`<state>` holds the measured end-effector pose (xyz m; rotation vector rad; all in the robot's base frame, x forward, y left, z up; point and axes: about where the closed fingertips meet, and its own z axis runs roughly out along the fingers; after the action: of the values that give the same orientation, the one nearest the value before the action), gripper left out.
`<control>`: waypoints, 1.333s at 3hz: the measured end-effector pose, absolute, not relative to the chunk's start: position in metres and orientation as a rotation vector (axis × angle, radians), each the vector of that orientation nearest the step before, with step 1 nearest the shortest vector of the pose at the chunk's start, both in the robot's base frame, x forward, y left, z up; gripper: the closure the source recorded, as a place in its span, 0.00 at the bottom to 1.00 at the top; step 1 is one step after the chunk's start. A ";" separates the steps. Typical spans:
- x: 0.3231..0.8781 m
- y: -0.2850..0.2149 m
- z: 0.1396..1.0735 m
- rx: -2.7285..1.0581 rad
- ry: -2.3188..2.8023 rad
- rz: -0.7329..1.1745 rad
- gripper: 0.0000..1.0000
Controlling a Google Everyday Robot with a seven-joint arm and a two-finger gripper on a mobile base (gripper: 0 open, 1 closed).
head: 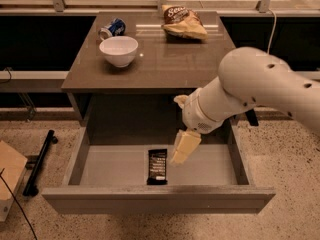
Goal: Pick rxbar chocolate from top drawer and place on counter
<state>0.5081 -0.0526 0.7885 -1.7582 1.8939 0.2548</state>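
The middle of the rxbar chocolate point(157, 165) in the open top drawer is the next place for my gripper to go to and close.
The rxbar chocolate point(157, 166), a flat black bar with white lettering, lies on the light floor of the open top drawer point(100, 169), near the front panel and a little left of centre. My gripper point(181, 151) hovers above the open drawer just right of the bar, its cream fingers pointing down and left, close to the bar's upper right corner in view but apart from it. The gripper holds nothing. The counter point(170, 59) is the glossy grey-brown top above the drawer.
On the counter stand a white bowl point(119, 50), a tipped blue can point(112, 28) behind it, and a tan-and-brown chip bag point(183, 23) at the back. A black bar point(39, 161) and a cardboard piece point(9, 176) lie on the floor at left.
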 end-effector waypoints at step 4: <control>0.542 -0.028 0.679 -1.583 1.793 0.592 0.00</control>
<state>0.5417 -0.0284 0.6787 -1.5828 1.7932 0.5922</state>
